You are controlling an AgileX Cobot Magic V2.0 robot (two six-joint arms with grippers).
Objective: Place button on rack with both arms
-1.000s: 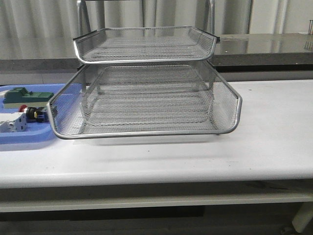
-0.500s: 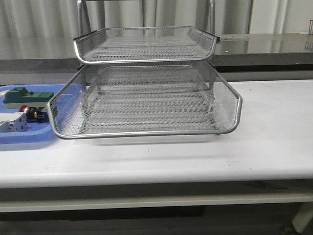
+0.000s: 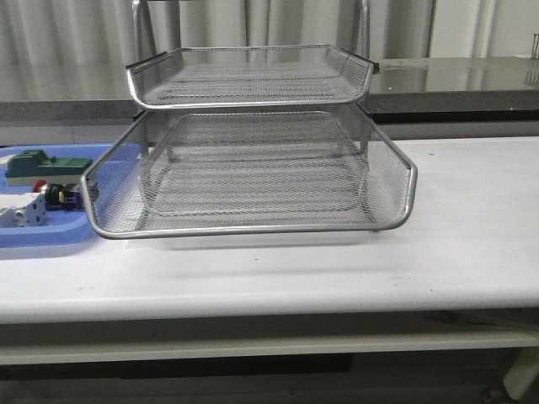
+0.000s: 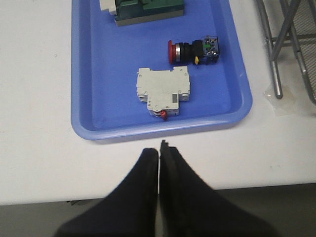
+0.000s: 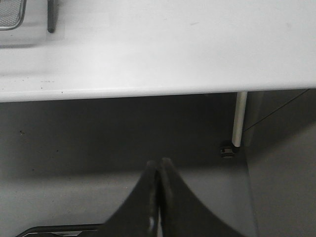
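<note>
The button's body (image 3: pixel 64 196) (image 4: pixel 198 50) is the next thing for my left gripper to go to, and it should close there, on the rack's side of the button's red head.
The button (image 4: pixel 193 51), with a red head and a black, blue and yellow body, lies on its side in the blue tray (image 4: pixel 84 98); it also shows at the far left of the front view, the button (image 3: pixel 57 194) beside the rack. The silver wire-mesh rack (image 3: pixel 253 168) stands at the table's middle, and a rack leg (image 4: pixel 273 59) shows in the left wrist view. My left gripper (image 4: pixel 159 149) is shut and empty, hanging over bare table short of the tray's rim. My right gripper (image 5: pixel 159 162) is shut and empty, off the table's front edge. Neither arm shows in the front view.
In the blue tray (image 3: pixel 50 236) a white block (image 4: pixel 164 92) lies between my left gripper and the button, and a green block (image 4: pixel 148 9) lies beyond. A rack leg (image 5: pixel 50 17) and a white table leg (image 5: pixel 239 118) show in the right wrist view.
</note>
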